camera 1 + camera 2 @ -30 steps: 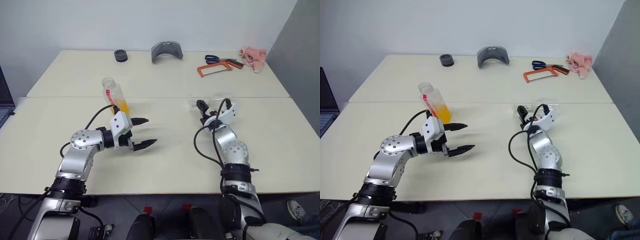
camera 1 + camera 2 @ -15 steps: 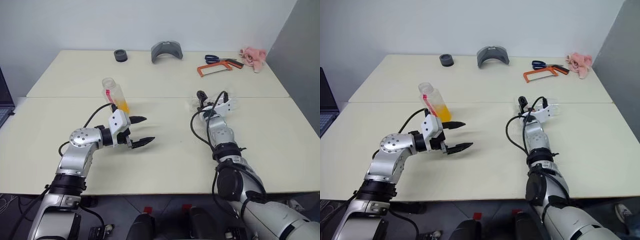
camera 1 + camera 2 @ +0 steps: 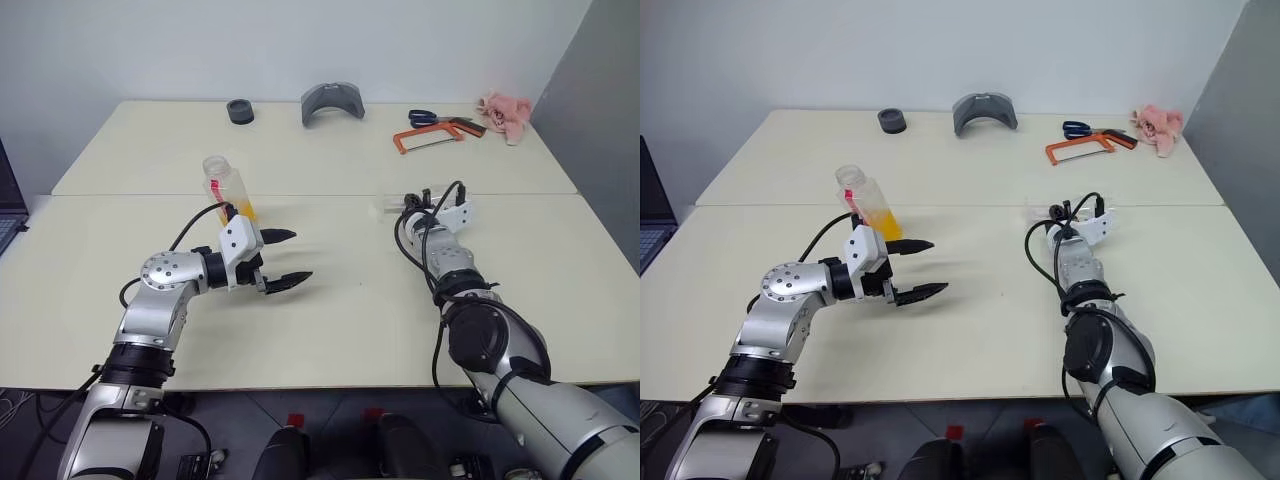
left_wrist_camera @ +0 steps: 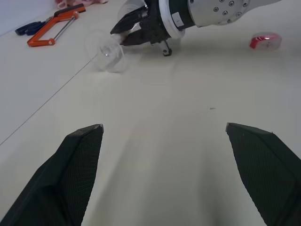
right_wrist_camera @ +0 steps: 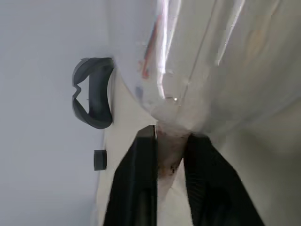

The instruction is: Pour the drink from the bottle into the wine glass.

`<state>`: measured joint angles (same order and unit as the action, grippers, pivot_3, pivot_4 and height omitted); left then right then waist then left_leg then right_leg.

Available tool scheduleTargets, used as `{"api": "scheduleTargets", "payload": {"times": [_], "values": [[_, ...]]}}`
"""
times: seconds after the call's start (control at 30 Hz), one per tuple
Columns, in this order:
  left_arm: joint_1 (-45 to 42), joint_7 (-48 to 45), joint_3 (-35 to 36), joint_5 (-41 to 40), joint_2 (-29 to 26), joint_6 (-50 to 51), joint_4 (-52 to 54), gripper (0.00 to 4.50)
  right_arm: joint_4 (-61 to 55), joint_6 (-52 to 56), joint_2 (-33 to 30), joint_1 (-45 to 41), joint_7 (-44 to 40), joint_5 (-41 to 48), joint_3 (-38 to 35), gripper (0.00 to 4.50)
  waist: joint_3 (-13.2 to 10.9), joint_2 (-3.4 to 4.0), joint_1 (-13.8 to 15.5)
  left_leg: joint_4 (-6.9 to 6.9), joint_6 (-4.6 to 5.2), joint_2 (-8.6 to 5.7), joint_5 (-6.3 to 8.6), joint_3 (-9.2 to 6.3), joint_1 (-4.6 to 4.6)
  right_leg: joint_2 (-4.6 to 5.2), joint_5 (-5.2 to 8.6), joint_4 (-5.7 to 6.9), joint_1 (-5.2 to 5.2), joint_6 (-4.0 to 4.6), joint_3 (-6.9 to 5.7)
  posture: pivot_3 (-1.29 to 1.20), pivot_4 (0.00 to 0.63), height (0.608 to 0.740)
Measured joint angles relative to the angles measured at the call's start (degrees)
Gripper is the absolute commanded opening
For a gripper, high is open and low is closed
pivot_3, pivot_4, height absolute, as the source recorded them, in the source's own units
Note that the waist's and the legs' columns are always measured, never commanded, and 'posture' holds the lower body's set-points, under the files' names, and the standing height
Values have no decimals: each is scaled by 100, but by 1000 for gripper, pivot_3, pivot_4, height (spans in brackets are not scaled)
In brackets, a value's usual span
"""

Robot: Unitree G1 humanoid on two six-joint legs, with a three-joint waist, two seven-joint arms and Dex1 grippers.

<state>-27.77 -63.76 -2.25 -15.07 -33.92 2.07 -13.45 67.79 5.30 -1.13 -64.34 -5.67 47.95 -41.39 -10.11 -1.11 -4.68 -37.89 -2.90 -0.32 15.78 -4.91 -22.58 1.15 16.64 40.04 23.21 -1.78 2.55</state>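
My right gripper should release the wine glass so that it stands upright on the bare tabletop [image 3: 337, 241] next to the bottle, just on this side of the seam.
The bottle [image 3: 228, 190] stands upright on the table with no cap on it, the orange drink [image 3: 246, 213] filling its lower part. Its red-and-white cap [image 4: 265, 41] lies on the table. My left gripper [image 3: 300, 256] hovers open just in front of the bottle, with nothing between its fingers [image 4: 84, 155]. The wine glass [image 4: 107, 51] lies on its side at the table's middle right. My right gripper [image 3: 408, 203] is shut on the glass's stem [image 5: 171, 141], just below the bowl.
Along the far edge lie a black round piece [image 3: 240, 110], a grey curved part [image 3: 333, 102], blue scissors [image 3: 430, 118], an orange hacksaw [image 3: 430, 137] and a pink cloth [image 3: 503, 108]. A seam [image 3: 320, 194] crosses the tabletop.
My right gripper moved forward over the lying wine glass, rolled, and went from open to shut on its stem. The left gripper and the bottle stayed put.
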Motion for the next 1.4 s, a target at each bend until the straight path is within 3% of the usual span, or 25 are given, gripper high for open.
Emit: {"api": "scheduleTargets", "payload": {"times": [0.17,0.37,0.53,0.8,1.1,1.4], "values": [[0,64,1,-1,12,17,0,4500,-345,385,1,151,-309,-426,513,192,-4,6,-15,2,0,0,0,2,-4,1,0,-1,6,0,3,0,150,740],[18,125,23,-5,16,118,11,4500,-3011,423,120,1792,-1113,-2322,3055,192,-3,7,-26,1,-1,0,0,-19,-11,2,0,3,15,0,1,0,150,740],[91,200,38,-6,11,156,13,4500,-4051,-195,0,2733,-1264,-3605,4294,191,-3,6,-12,-3,-1,-1,0,-34,-8,2,0,2,13,0,0,0,150,740],[193,572,298,-149,12,618,139,4500,-3566,-1165,240,2695,-1428,-4073,4521,191,-5,7,-29,-2,-1,0,0,-36,-7,-1,0,1,14,0,-2,0,150,740],[760,931,656,-306,-32,1158,884,4500,-2214,-2191,540,1854,-1929,-4248,4590,191,-5,7,4,-4,-2,-5,-1,-51,-8,5,0,-2,8,0,-8,0,150,740],[759,1191,699,-387,-48,1545,1429,4500,-1198,-2945,390,1634,-1670,-4893,4726,191,-6,7,-2,-3,-5,-4,-2,-48,-5,4,0,-1,7,0,-7,0,150,740]]}}
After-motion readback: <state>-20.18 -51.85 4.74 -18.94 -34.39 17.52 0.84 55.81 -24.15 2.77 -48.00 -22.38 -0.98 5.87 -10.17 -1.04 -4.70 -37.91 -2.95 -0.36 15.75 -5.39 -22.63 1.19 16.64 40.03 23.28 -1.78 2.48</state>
